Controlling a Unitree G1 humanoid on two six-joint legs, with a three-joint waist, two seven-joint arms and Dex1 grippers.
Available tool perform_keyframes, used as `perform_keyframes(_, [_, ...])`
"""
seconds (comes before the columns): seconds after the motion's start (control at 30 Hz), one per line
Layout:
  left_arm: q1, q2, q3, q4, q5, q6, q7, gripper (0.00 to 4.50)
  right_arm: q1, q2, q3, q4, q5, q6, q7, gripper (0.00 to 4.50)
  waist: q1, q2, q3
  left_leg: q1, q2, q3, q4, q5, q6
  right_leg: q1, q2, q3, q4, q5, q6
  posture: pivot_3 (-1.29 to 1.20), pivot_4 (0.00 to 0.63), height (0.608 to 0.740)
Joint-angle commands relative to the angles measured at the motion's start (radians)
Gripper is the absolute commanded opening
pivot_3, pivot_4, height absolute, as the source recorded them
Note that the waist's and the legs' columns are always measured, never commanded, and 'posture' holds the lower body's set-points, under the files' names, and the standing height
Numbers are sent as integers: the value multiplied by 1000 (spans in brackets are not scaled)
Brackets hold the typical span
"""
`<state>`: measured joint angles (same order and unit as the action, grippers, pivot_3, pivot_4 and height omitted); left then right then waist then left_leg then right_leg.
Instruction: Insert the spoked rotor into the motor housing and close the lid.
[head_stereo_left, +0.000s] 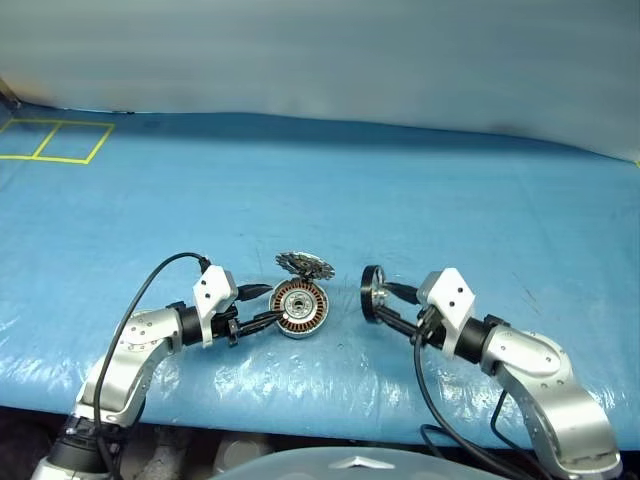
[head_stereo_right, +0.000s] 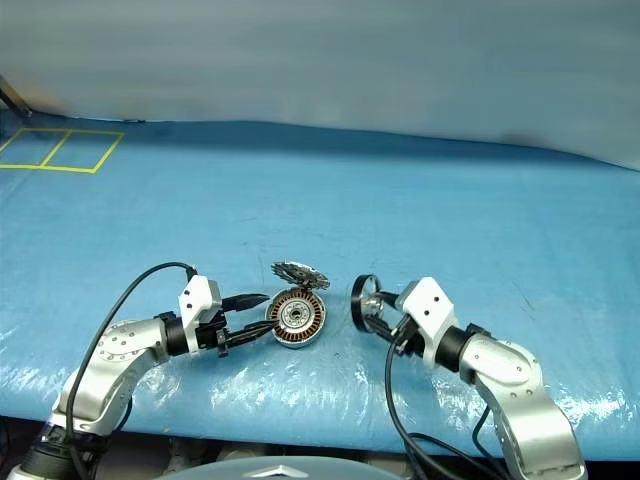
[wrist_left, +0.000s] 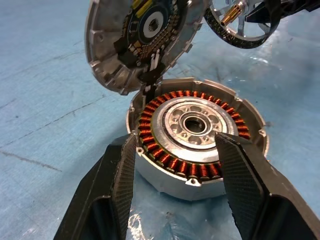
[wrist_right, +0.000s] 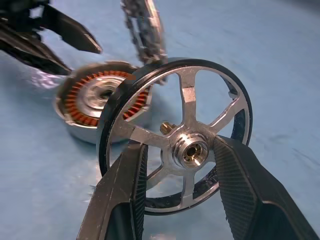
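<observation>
Next, my right gripper releases the spoked rotor centred on the copper windings inside the motor housing (head_stereo_left: 299, 305) (wrist_right: 103, 96). The rotor now hangs upright just beside the housing.
The motor housing (head_stereo_left: 299, 308), a silver cup with copper windings, lies on the blue table between my two arms. Its lid (head_stereo_left: 303, 264) stands open, tilted up at the housing's far edge with its toothed face showing. My left gripper (head_stereo_left: 270, 304) reaches in from the left. Its fingers (wrist_left: 122, 175) hover just short of the housing's near sides. The spoked rotor (wrist_right: 192, 150) hangs upright on edge just right of the housing, clear of the table. My right gripper (head_stereo_left: 385, 303) is shut on it, one finger on each side of the silver hub.
The blue plastic-covered table (head_stereo_left: 450, 200) stretches far behind the parts. Yellow tape squares (head_stereo_left: 55, 140) mark its far left corner. The table's front edge runs close below both arms, and a black cable (head_stereo_left: 150, 280) loops off my left wrist.
</observation>
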<state>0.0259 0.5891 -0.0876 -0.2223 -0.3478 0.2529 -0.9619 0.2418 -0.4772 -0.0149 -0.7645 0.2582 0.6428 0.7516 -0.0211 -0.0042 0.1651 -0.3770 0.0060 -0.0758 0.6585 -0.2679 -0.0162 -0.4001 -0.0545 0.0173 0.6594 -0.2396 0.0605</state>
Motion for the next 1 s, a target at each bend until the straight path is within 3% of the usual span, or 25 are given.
perform_keyframes(0.03, [-13, 17, -19, -12, -11, 6, -41, 2673, 13, -21, 40, -88, 51, 33, -14, 1672, -2, 0, 0, 0, 0, 0, 0, 0, 0, 0, 0, 0, 0, 0, 0, 0, 150, 740])
perform_keyframes(0.27, [12, 67, -50, -37, 7, -1, -94, 2673, -85, 6, 99, -73, 126, 65, -56, 1672, -4, -1, 0, 0, 1, 0, 0, 0, 0, 0, 1, 0, 0, -3, -4, 0, 150, 740])
perform_keyframes(0.63, [54, 43, -22, -62, 8, -13, -29, 2673, -202, -35, 222, 22, 102, 50, -74, 1672, -2, -1, 1, 0, 1, -1, -1, 0, 0, 0, 0, -1, 0, 0, 0, 0, 150, 740])
perform_keyframes(1.0, [81, 42, 20, -81, -10, -10, 11, 2673, -302, 1, 271, 101, 111, 28, -73, 1672, -3, -1, 1, 0, 0, -1, -1, 0, 0, -1, 0, -1, 0, -2, -3, 0, 150, 740])
